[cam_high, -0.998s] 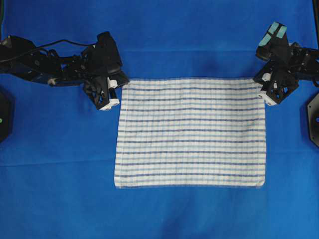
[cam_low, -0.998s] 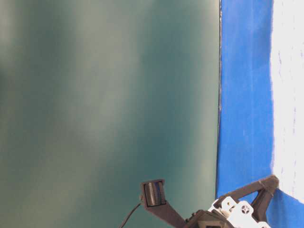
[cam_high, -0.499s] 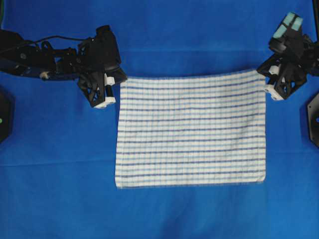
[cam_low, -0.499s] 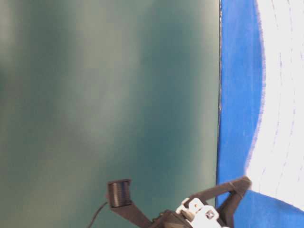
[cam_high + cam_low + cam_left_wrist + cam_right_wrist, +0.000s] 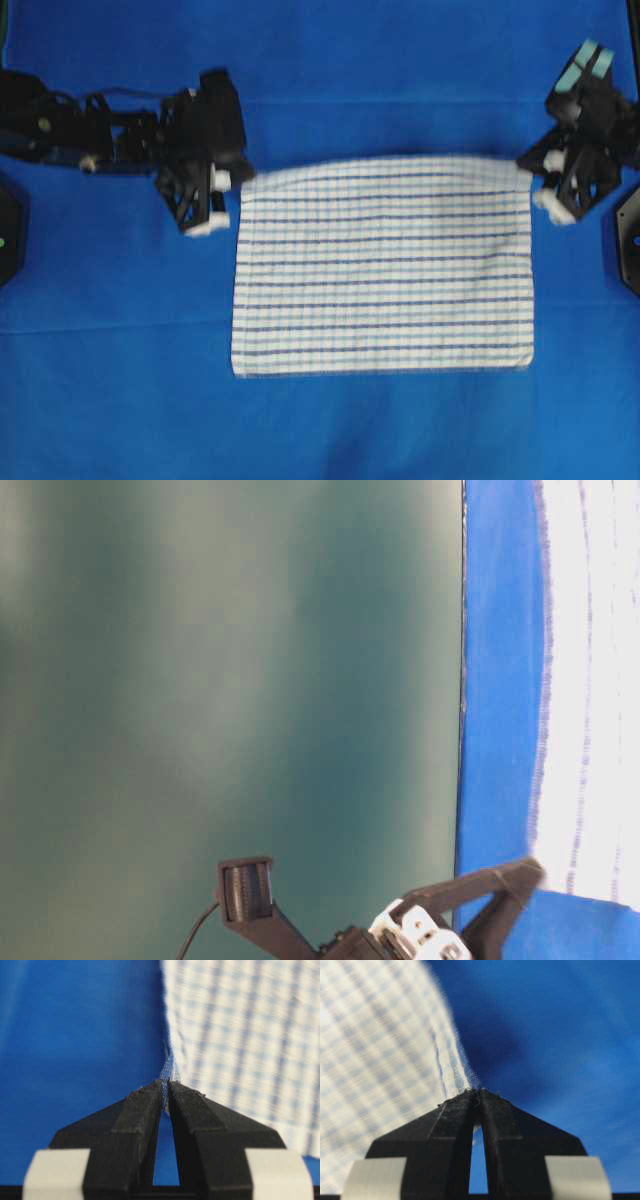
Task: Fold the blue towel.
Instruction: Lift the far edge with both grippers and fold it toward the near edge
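Next, I let go of the blue-striped white towel's lifted far corner with my left gripper on the towel's near corner (image 5: 236, 371) along the same side.
The towel (image 5: 384, 266), white with thin dark-blue stripes and a pale check, lies spread on the blue sheet. Its far edge is lifted off the sheet and its near edge rests flat. My left gripper (image 5: 236, 181) is shut on the towel's far left corner; the left wrist view shows the hem (image 5: 166, 1071) pinched between the black fingertips (image 5: 145, 1102). My right gripper (image 5: 531, 176) is shut on the far right corner, and the right wrist view shows the towel's edge (image 5: 454, 1067) running into the closed tips. In the table-level view the towel (image 5: 590, 680) hangs as a white band above one gripper (image 5: 530, 872).
A plain blue sheet (image 5: 120, 390) covers the whole table. Black arm bases stand at the left edge (image 5: 8, 230) and right edge (image 5: 630, 235). In the table-level view a dark green wall (image 5: 230, 680) fills the left.
Both grippers have lifted the towel's far corners off the sheet and carried that edge slightly toward the near side. Both stay shut on the corners.
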Available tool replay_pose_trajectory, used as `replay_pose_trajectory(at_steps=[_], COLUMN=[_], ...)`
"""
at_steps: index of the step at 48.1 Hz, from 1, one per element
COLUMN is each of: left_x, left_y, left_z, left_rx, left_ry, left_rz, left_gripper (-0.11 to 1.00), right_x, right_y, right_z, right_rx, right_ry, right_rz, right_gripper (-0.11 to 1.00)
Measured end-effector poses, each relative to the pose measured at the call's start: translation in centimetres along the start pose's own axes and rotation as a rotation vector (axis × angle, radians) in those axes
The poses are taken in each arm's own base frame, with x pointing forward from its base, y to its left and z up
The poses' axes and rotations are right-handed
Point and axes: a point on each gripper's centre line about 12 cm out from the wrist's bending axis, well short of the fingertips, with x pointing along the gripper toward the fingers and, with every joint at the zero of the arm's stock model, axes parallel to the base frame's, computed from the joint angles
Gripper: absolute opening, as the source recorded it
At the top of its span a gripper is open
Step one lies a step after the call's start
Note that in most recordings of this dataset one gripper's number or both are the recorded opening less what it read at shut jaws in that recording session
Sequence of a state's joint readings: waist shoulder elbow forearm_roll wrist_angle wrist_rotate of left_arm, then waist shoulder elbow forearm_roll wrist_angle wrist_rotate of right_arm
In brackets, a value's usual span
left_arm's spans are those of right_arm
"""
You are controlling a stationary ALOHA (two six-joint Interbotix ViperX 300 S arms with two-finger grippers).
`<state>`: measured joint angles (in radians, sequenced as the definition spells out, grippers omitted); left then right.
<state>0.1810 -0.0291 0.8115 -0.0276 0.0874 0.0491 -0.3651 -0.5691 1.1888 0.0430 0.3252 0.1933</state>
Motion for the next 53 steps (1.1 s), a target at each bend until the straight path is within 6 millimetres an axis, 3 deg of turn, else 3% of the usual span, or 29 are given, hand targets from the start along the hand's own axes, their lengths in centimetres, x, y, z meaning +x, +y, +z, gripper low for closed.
replay_pose_trajectory(at_steps=[21,35,53], left_x=[-1.0,-2.0,-2.9], left_y=[-7.4,-12.3,-16.6], left_z=[-1.2,-2.1,-2.1], left_rx=[0.045,0.023,0.017], left_ry=[0.085,0.103,0.096], left_rz=[-0.137,-0.223,-0.303], left_gripper=[0.05,0.05,0.05], right_x=[-2.5,-2.8,-2.2], right_y=[7.3,10.3,13.7], right_z=[-2.7,-5.5,-8.1], right_rx=[-0.056,-0.108,-0.181], right_ry=[0.045,0.148,0.234], right_rz=[0.254,0.334,0.388], right_gripper=[0.06,0.05,0.06])
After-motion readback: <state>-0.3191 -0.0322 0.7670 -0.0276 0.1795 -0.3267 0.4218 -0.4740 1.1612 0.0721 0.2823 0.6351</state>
